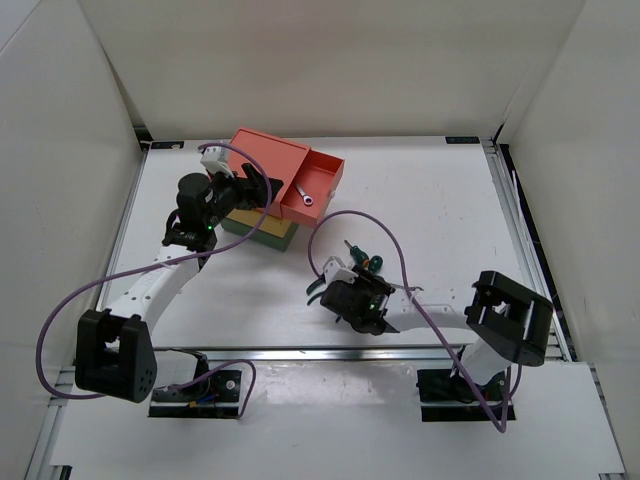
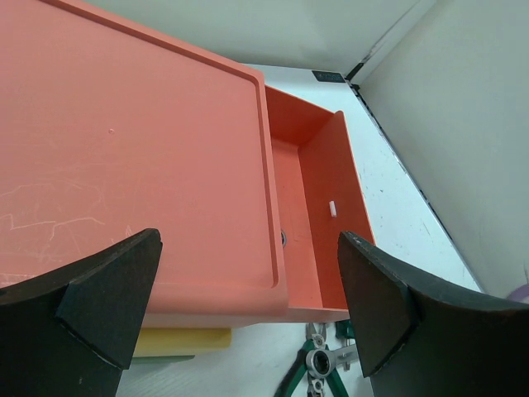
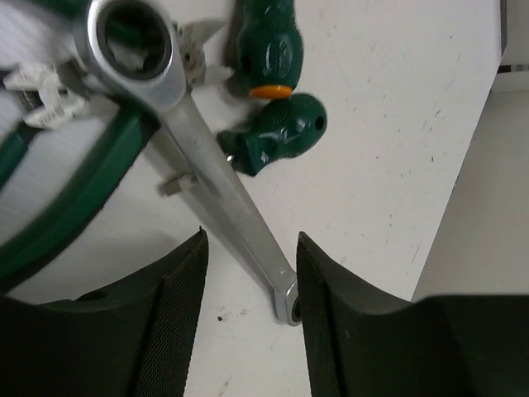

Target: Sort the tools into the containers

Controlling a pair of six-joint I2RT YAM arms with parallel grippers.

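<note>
My right gripper will close on the wrench handle's middle (image 3: 218, 180) and swing the wrench in line with its fingers, because the loose silver wrench sits at a slant between my right gripper's fingers near the wrench's lower end.
The stack of containers stands at the back left: the salmon-red box (image 1: 265, 152) on top, the yellow one (image 1: 270, 232) and the dark green one (image 1: 240, 226) below. The salmon-red drawer (image 1: 322, 172) is pulled out and holds a silver wrench (image 1: 303, 195). My left gripper (image 1: 258, 190) is open and empty over the salmon-red box top (image 2: 132, 165). My right gripper (image 3: 252, 240) is open, its jaws either side of the lower end of the second silver wrench (image 3: 198, 141). Two green-handled screwdrivers (image 3: 277, 136) and green-handled pliers (image 3: 66, 190) lie by it on the table.
The tool pile (image 1: 360, 262) lies mid-table, right of the stack. It also shows in the left wrist view (image 2: 318, 364), below the open drawer (image 2: 318, 207). White walls enclose the table on three sides. A purple cable (image 1: 370, 225) loops above the pile.
</note>
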